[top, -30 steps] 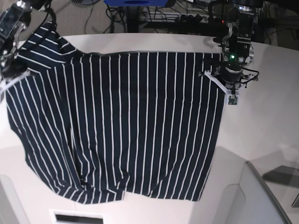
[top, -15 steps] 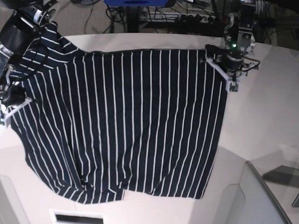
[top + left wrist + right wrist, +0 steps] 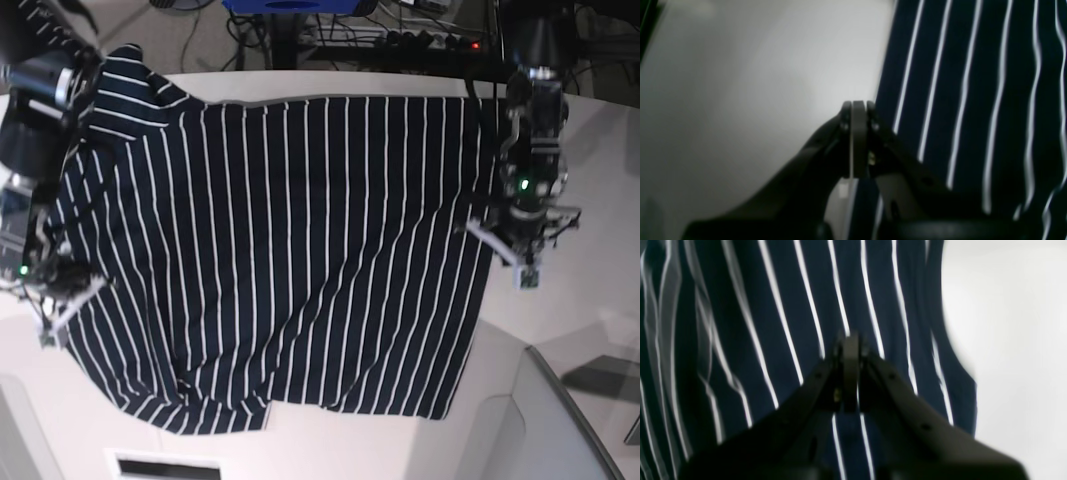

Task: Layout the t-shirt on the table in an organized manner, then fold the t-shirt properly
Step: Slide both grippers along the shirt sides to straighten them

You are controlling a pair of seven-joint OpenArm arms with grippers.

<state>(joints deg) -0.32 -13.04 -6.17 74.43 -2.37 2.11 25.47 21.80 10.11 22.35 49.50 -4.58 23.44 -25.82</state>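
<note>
Next, my closed left gripper will press on the t-shirt near its side edge and slide the cloth sideways toward the bare white table [image 3: 506, 230] [image 3: 830, 170], to straighten that side.
The dark navy t-shirt [image 3: 290, 250] with thin white stripes is spread wide over the white table [image 3: 590, 180], and one sleeve bunches at the far left corner. My left gripper [image 3: 512, 255] is shut on the shirt's right side edge. My right gripper [image 3: 58, 300] is shut on nothing above the shirt's left part. In the left wrist view the left gripper [image 3: 855, 110] has its jaws pressed together with a strip of striped cloth behind them, the t-shirt [image 3: 973, 83] to their right and bare table [image 3: 756, 66] to their left. In the right wrist view the right gripper [image 3: 850, 340] is shut on nothing over the t-shirt [image 3: 773, 306].
Cables and dark equipment [image 3: 400, 40] crowd the floor behind the table's curved far edge, beside a blue object [image 3: 290, 5]. A pale box-like structure [image 3: 540, 420] stands at the near right. A white panel with a dark slot [image 3: 165, 465] sits at the near edge.
Both grippers have moved toward the near side of the table while staying shut. The shirt now spreads wider and reaches farther toward the table's far edge.
</note>
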